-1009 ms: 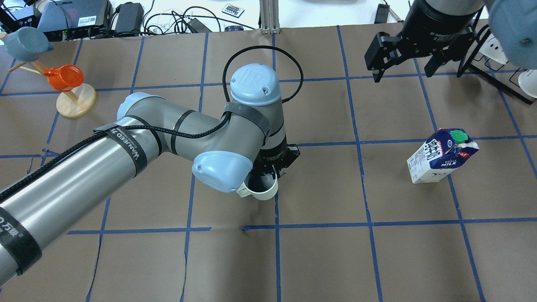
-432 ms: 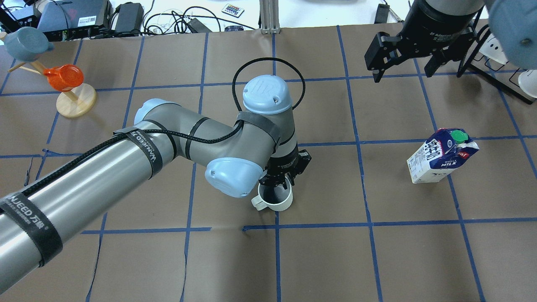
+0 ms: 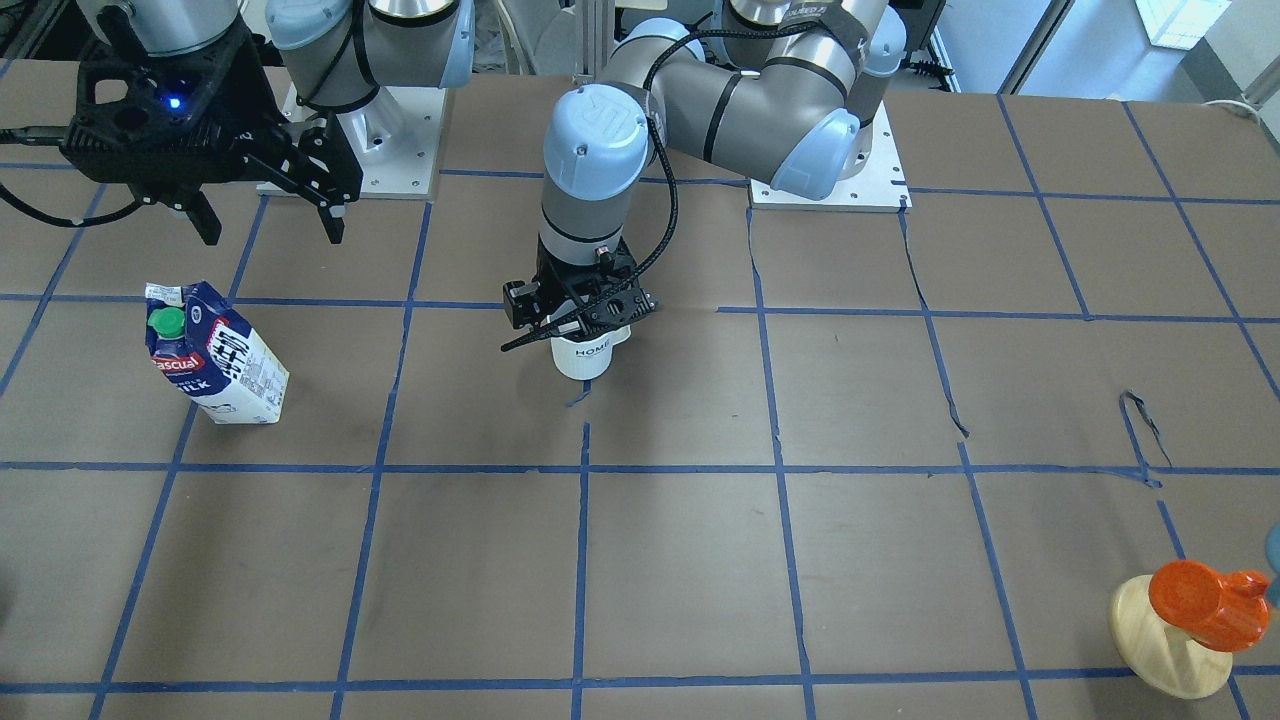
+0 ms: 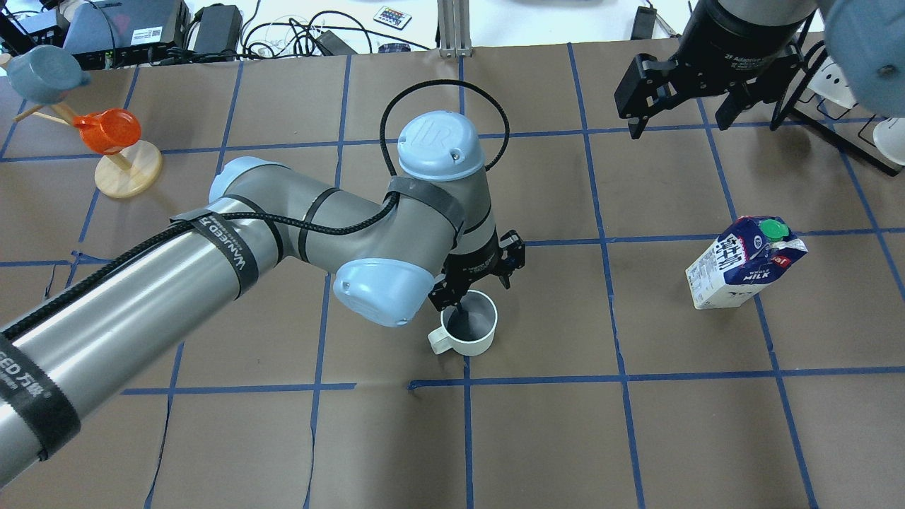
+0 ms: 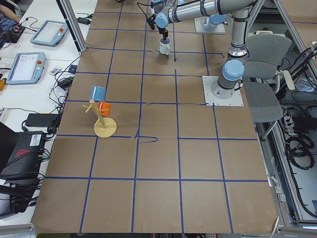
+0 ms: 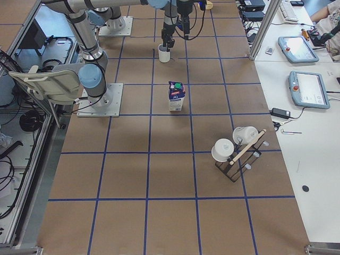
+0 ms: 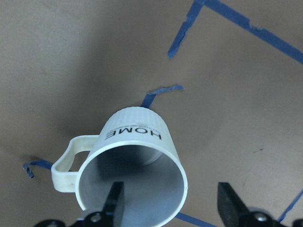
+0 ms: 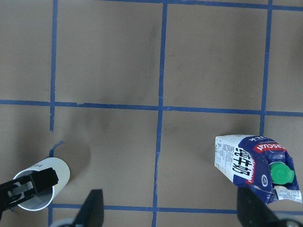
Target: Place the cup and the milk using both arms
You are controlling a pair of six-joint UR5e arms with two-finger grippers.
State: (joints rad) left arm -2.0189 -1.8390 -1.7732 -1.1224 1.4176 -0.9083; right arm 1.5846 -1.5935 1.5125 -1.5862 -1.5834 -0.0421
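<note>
The robot's right gripper needs to next move to the milk and close on the carton's upper part (image 3: 196, 319) (image 8: 266, 175), beside the green cap.
The cup (image 4: 472, 338), a white mug marked "HOME", stands upright on the brown table near the middle; it also shows in the front view (image 3: 583, 358) and the left wrist view (image 7: 137, 142). My left gripper (image 4: 472, 286) is open just above its rim, one finger inside the cup and one outside, and grips nothing. The milk (image 4: 742, 265), a blue and white carton with a green cap, stands to the right, apart from both grippers; it also shows in the right wrist view (image 8: 251, 163). My right gripper (image 4: 679, 127) is open and empty, high over the far right.
A wooden mug tree (image 4: 129, 173) with an orange cup (image 4: 106, 131) and a blue cup (image 4: 42, 71) stands at the far left. A rack with white cups (image 6: 234, 154) stands at the far right. Cables and boxes (image 4: 212, 32) line the far edge.
My left gripper carried the cup a little right and toward the near edge, set it upright, then opened and let go. The right arm and the milk have not moved.
</note>
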